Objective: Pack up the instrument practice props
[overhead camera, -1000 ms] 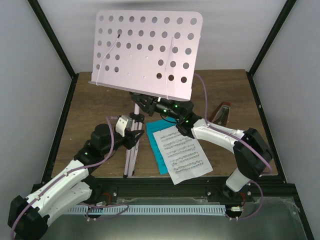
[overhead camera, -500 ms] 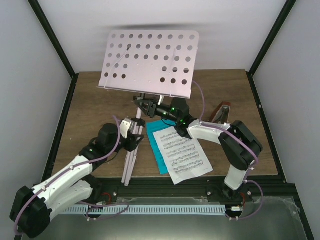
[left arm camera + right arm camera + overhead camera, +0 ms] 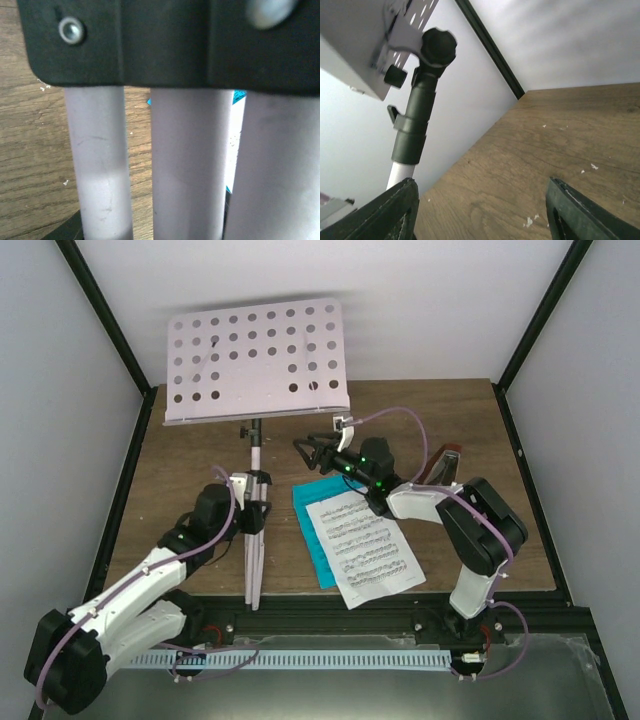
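Note:
My left gripper is to put the pale pink music stand down on the wooden table [image 3: 281, 496], close beside the cyan sheet.
The pale pink music stand stands upright at the left, its hole-dotted desk [image 3: 255, 360] high over the table and its legs [image 3: 252, 550] folded together. My left gripper [image 3: 250, 502] is shut round those legs; the left wrist view is filled by three pale tubes [image 3: 187, 165] under a black collar [image 3: 150, 45]. My right gripper [image 3: 315, 452] hangs open to the right of the pole, touching nothing. In its wrist view, the right gripper [image 3: 485, 210] frames bare wood, with the stand's black clamp [image 3: 417, 120] to the left. The white music sheet [image 3: 365, 550] lies on a cyan sheet [image 3: 318, 545]. The brown metronome [image 3: 447, 465] is half hidden behind the right arm.
The wooden table [image 3: 180, 460] is enclosed by white walls and black frame posts [image 3: 105, 315]. A black rail [image 3: 330, 615] runs along the near edge between the arm bases. The right arm's cable [image 3: 400, 420] loops over the table's back right.
My right gripper opened, let go of the stand's head and drew back to the right. The stand's desk swung left and the pole came upright, still held by my left gripper.

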